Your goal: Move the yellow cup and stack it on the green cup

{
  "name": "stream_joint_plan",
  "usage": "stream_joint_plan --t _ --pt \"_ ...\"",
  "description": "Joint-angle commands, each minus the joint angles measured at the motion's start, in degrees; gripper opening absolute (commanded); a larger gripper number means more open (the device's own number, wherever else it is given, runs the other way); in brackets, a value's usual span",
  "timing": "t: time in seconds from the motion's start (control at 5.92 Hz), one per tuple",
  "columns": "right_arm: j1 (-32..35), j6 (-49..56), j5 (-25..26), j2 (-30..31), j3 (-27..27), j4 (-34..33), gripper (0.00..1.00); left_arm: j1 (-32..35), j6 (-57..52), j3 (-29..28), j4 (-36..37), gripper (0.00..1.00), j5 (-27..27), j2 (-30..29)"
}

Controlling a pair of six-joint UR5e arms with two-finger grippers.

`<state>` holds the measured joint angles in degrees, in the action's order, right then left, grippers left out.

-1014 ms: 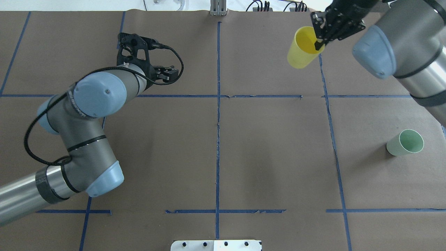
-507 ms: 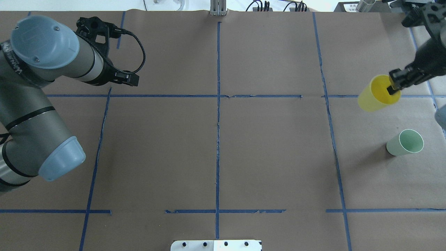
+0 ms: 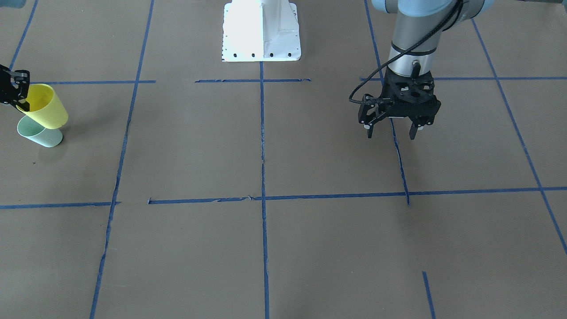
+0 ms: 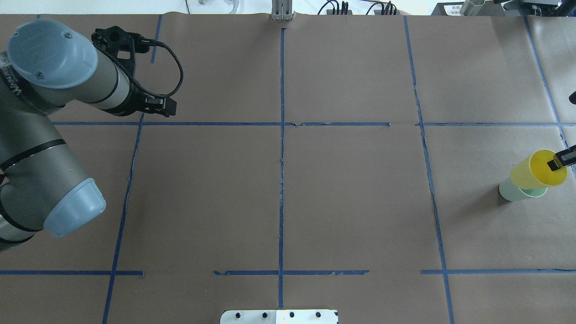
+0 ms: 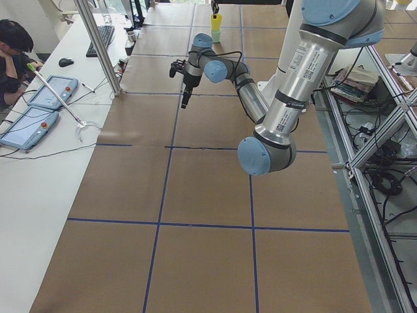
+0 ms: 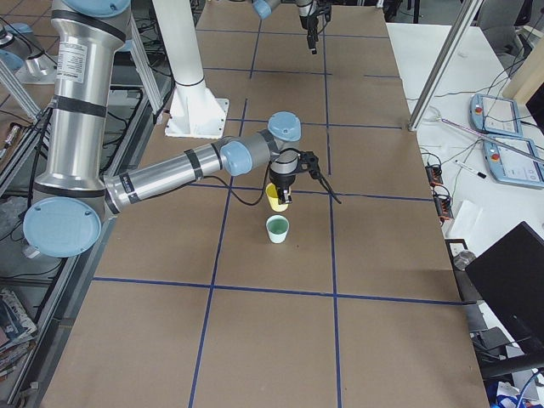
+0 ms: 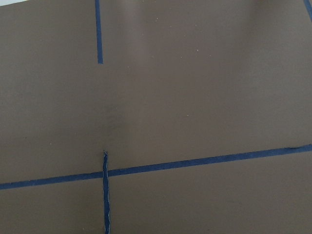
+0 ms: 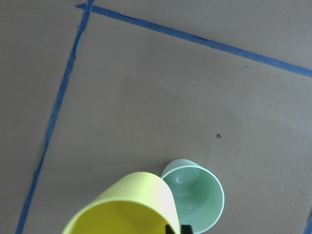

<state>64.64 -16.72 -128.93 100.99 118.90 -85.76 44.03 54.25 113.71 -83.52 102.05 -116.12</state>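
I need to let go of the yellow cup with my right gripper, nested down inside the opening of the green cup (image 3: 34, 126) (image 8: 197, 199).
The yellow cup (image 4: 531, 173) hangs in my right gripper (image 4: 557, 162), which is shut on its rim with one finger inside. It is held just above and slightly to one side of the pale green cup (image 4: 513, 193), which stands upright on the brown paper near the table's right edge. In the right wrist view the yellow cup (image 8: 126, 204) overlaps the green cup's (image 8: 197, 192) rim. Both also show in the front view, yellow (image 3: 44, 110) over green (image 3: 40, 135). My left gripper (image 3: 392, 133) is open and empty, pointing down over the far left part of the table.
Blue tape lines (image 4: 281, 135) divide the brown paper into squares. The white base plate (image 3: 261, 31) sits at the robot's side of the table. A side table with tablets (image 5: 39, 104) and a metal post (image 5: 98, 45) stands beyond the far edge.
My right gripper has carried the yellow cup from the far right of the table toward the robot, to just above the green cup. The left arm drew back left, then barely moved.
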Motion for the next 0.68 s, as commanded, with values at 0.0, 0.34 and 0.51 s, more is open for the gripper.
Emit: stream_joint_plan --t 0.0,0.34,0.51 --pt "0.0 0.6 0.0 1.0 -2.5 1.3 0.0 -0.1 0.8 0.0 -0.1 1.0 0.2 -0.1" --pt "0.0 0.6 0.1 0.3 -3.9 1.3 0.0 -0.1 1.0 0.5 -0.1 1.0 0.2 -0.2" --pt "0.0 0.7 0.4 0.3 -4.6 1.6 0.0 -0.1 1.2 1.0 0.0 1.0 0.2 -0.1"
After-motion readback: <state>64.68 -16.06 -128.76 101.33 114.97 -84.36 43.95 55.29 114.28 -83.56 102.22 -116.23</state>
